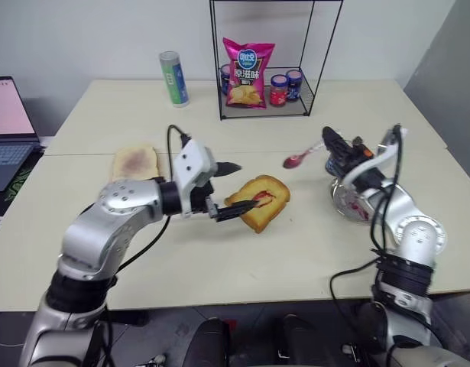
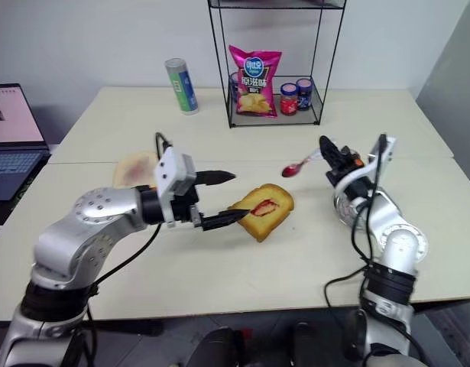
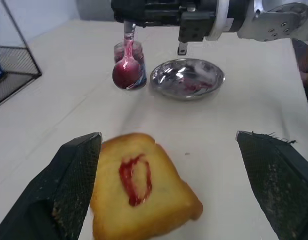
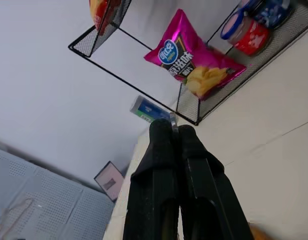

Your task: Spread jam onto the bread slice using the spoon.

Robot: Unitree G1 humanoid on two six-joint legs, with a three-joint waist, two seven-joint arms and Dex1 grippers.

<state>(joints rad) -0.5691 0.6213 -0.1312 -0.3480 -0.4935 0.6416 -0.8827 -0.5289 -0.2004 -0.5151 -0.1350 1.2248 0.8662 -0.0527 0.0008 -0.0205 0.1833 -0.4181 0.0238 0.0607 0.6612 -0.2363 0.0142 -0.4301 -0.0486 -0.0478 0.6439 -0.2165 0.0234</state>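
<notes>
I need to use my right gripper to set the spoon down in the steel dish with jam smears (image 1: pixel 382 193), letting it rest there.
The bread slice (image 1: pixel 259 201) lies on the table's middle, golden, with a red ring-shaped smear of jam (image 3: pixel 133 177) on top. My left gripper (image 1: pixel 228 189) stands open above the slice's left edge, its lower finger (image 1: pixel 233 211) clear of the crust. My right gripper (image 1: pixel 331 142) hovers above the table to the right, shut on the handle of the spoon (image 1: pixel 294 160). The spoon's bowl carries a blob of jam and points toward the bread. A small glass jam jar (image 3: pixel 137 75) stands behind the spoon bowl in the left wrist view.
A steel dish (image 3: pixel 186 77) with jam smears sits under my right arm. A paler stained slice (image 1: pixel 135 161) lies at the left. At the back stand a wire rack (image 1: pixel 219 76) with a chips bag (image 1: pixel 248 73) and lidded jars (image 1: pixel 279 89), and a can (image 1: pixel 173 78). A laptop (image 1: pixel 5 130) is far left.
</notes>
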